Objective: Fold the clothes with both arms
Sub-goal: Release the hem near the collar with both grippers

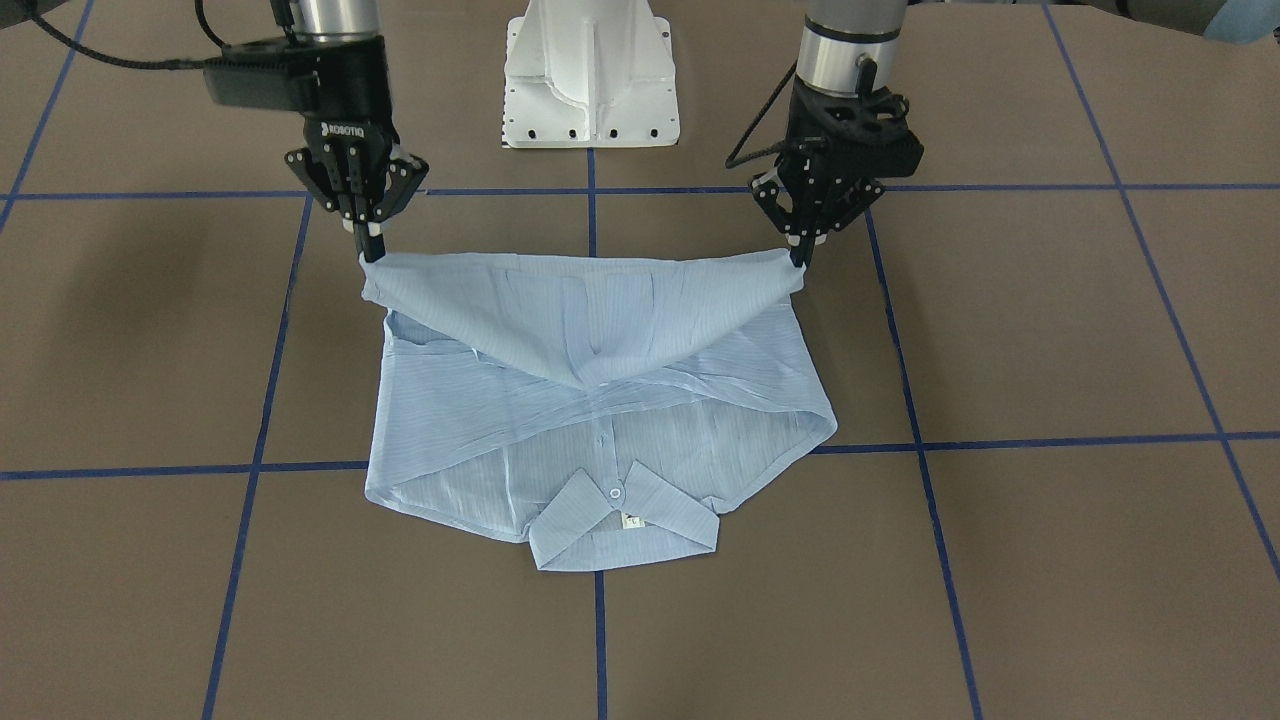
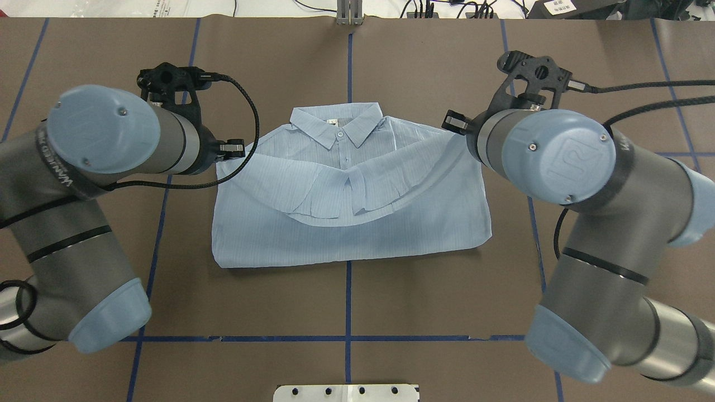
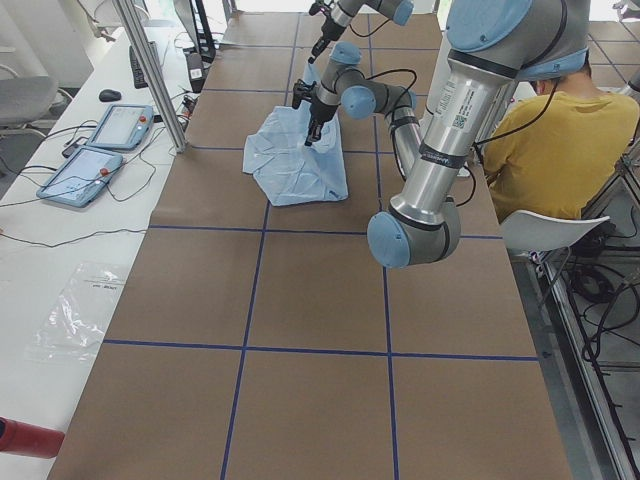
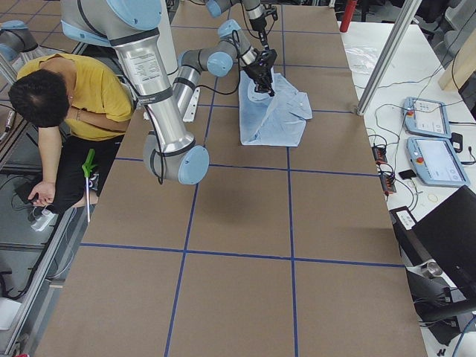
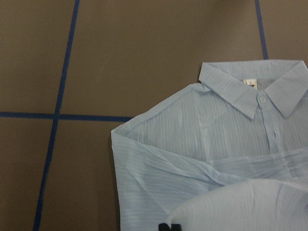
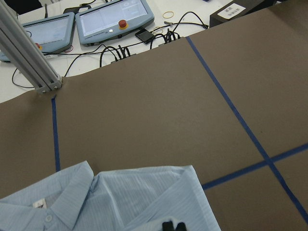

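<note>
Next, I let go of the shirt's raised corner with my left gripper on the shirt's shoulder corner (image 1: 828, 437) (image 5: 120, 126) next to the blue tape line.
The clothes are one light blue striped shirt (image 1: 600, 420) lying on the brown table, its collar (image 1: 625, 520) on the side away from the robot. Both grippers hold one edge of it in the air, and the cloth sags between them over the shirt's body. My left gripper (image 1: 799, 258) is shut on the raised corner at the right of the front-facing view. The right gripper (image 1: 371, 250) is shut on the opposite corner. From overhead the shirt (image 2: 346, 234) shows between the two wrists, which hide the fingers. Black fingertips (image 5: 169, 226) pinch cloth in the left wrist view, as do the fingertips (image 6: 173, 224) in the right wrist view.
The white pedestal base (image 1: 590, 80) stands behind the shirt. Blue tape lines (image 1: 260, 420) grid the table. A seated person in yellow (image 3: 560, 130) is beside the robot. Control tablets (image 6: 110, 21) and an aluminium post (image 6: 29, 57) stand at the table's far side.
</note>
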Tool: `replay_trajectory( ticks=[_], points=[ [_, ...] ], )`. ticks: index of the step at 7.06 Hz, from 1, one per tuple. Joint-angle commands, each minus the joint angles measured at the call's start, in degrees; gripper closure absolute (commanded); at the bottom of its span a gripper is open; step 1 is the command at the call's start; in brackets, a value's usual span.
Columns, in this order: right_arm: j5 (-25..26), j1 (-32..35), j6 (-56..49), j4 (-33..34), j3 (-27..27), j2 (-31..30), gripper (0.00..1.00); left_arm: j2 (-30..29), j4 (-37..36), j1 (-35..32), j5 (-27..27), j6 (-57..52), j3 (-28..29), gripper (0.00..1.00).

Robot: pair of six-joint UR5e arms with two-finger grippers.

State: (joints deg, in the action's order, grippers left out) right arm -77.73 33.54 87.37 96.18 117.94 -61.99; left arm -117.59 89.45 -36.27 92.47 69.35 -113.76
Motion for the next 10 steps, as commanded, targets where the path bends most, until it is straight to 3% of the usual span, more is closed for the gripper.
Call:
replay_trajectory(
  ticks=[1, 3, 6, 8, 9, 10],
  points=[
    [0.0, 2.8, -3.4, -18.7, -18.5, 1.0, 1.0, -0.3, 16.1, -0.4, -2.3, 0.0, 15.1, 1.0],
    [0.0, 4.4, -4.0, -26.4, -27.5, 1.0, 1.0, -0.6, 23.5, -0.9, -4.3, -0.1, 23.0, 1.0],
    [0.0, 4.3, -4.1, -26.7, -32.2, 1.1, 1.0, -0.4, 23.7, -1.3, -4.8, -0.4, 24.3, 1.0],
    [0.1, 4.3, -4.1, -30.4, -33.7, 1.2, 1.0, 0.0, 23.7, -1.3, -4.8, -0.4, 24.4, 1.0],
    [0.0, 4.2, -4.1, -31.1, -33.8, 1.3, 0.33, 0.1, 23.9, -1.3, -4.7, -0.4, 24.4, 0.99],
    [-0.2, 4.2, -4.1, -31.1, -33.7, 2.2, 0.0, 0.2, 24.1, -1.3, -4.8, -3.6, 24.4, 0.01]
  ],
)
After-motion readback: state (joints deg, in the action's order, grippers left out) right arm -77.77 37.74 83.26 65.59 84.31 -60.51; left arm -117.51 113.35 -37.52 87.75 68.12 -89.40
